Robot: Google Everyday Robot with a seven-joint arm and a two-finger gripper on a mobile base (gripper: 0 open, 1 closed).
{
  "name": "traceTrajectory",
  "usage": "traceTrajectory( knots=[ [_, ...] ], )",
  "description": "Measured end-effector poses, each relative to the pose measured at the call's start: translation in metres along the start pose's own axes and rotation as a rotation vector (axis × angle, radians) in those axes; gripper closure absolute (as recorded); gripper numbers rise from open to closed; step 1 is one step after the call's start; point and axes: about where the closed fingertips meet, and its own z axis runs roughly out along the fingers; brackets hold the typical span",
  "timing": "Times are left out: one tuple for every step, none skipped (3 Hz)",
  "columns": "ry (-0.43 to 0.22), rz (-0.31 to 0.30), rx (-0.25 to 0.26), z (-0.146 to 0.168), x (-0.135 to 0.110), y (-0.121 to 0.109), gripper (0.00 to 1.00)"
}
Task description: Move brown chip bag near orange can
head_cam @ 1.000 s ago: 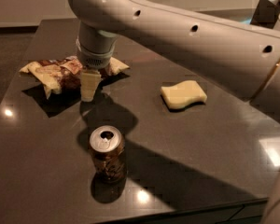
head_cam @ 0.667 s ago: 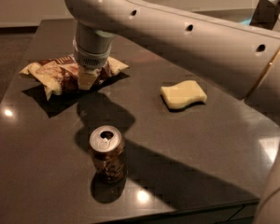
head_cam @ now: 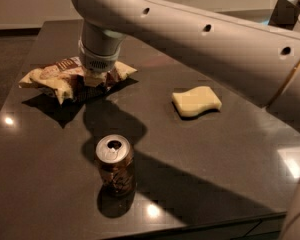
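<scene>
Next, my gripper lets go of the brown chip bag on the table (head_cam: 108,117) just behind the orange can.
The brown chip bag (head_cam: 52,78) lies crinkled on the far left of the dark table (head_cam: 215,154), with cream-tan ends sticking out to both sides. My gripper (head_cam: 93,77) hangs from the big pale arm (head_cam: 200,34) and is down on the right half of the bag, covering part of it. The orange can (head_cam: 115,165) stands upright near the table's front, silver top and opening showing, well in front of the bag and apart from it.
A pale yellow wavy sponge (head_cam: 196,101) lies on the table to the right of the bag. The arm spans the upper right of the view. The table's front edge runs just below the can.
My gripper has stayed at the bag and has closed. The can and the sponge have not moved.
</scene>
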Motion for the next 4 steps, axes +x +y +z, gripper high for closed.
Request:
traceTrajectory(
  knots=[
    [-0.008,0.01,0.012,-0.018,0.012,-0.003,1.0],
    [-0.028,0.014,0.019,-0.045,0.031,0.0,1.0],
    [-0.047,0.007,0.011,-0.072,0.054,0.014,1.0],
    [-0.071,-0.014,-0.008,-0.091,0.076,0.035,1.0]
  ],
)
